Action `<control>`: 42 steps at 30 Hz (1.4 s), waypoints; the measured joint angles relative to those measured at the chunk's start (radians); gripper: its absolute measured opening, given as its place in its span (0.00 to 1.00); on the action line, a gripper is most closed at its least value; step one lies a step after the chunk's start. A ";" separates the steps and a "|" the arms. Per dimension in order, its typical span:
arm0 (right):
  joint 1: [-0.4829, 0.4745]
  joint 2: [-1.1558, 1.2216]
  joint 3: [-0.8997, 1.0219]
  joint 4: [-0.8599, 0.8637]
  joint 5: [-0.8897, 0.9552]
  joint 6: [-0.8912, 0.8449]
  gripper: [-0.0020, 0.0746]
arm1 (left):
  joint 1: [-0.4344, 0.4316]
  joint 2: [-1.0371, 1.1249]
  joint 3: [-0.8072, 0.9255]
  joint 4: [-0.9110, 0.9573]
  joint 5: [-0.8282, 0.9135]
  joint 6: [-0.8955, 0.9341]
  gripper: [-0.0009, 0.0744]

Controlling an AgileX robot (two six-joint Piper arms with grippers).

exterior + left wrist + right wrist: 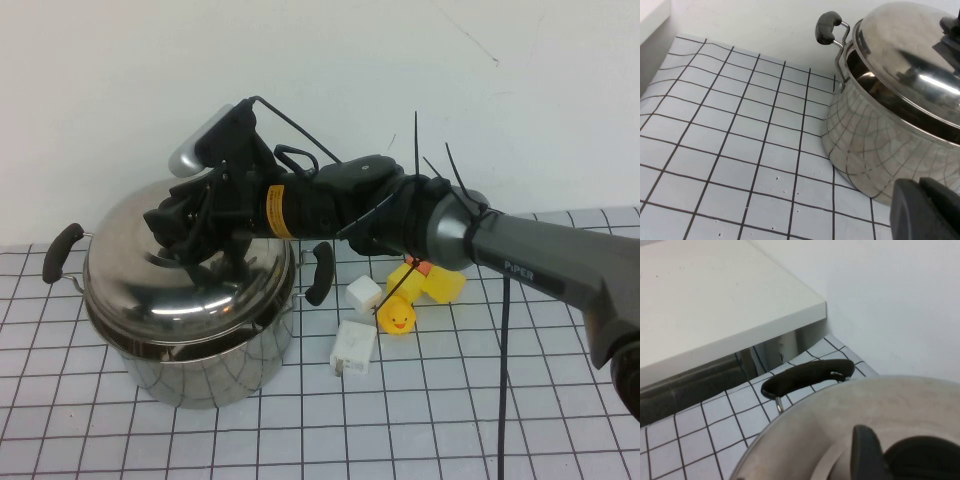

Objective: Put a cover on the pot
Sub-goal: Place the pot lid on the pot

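Next, my right gripper lets go of the domed lid level on the steel pot's rim (189, 287), between the two black handles.
The steel pot (215, 365) stands at the table's left, with black handles on its left (60, 252) and right (320, 272). The domed lid (150, 290) lies on it, tilted. In the left wrist view a dark gap shows between the lid (905, 60) and the pot (875, 145). My right gripper (200, 245) reaches over from the right and is shut on the lid's black knob (920, 460), with one finger (865, 455) beside it. My left gripper (922, 212) is shut and empty, in front of the pot and to its left, clear of it and out of the high view.
A yellow duck (398, 318), two white blocks (353, 347) (364, 293) and a yellow block (440, 285) lie just right of the pot. A white wall stands close behind. A white shelf (715, 305) stands beyond the pot's left handle (805, 377).
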 joint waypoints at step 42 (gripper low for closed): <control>0.000 0.035 -0.012 -0.070 -0.052 0.075 0.48 | 0.000 0.000 0.000 0.000 0.000 0.004 0.01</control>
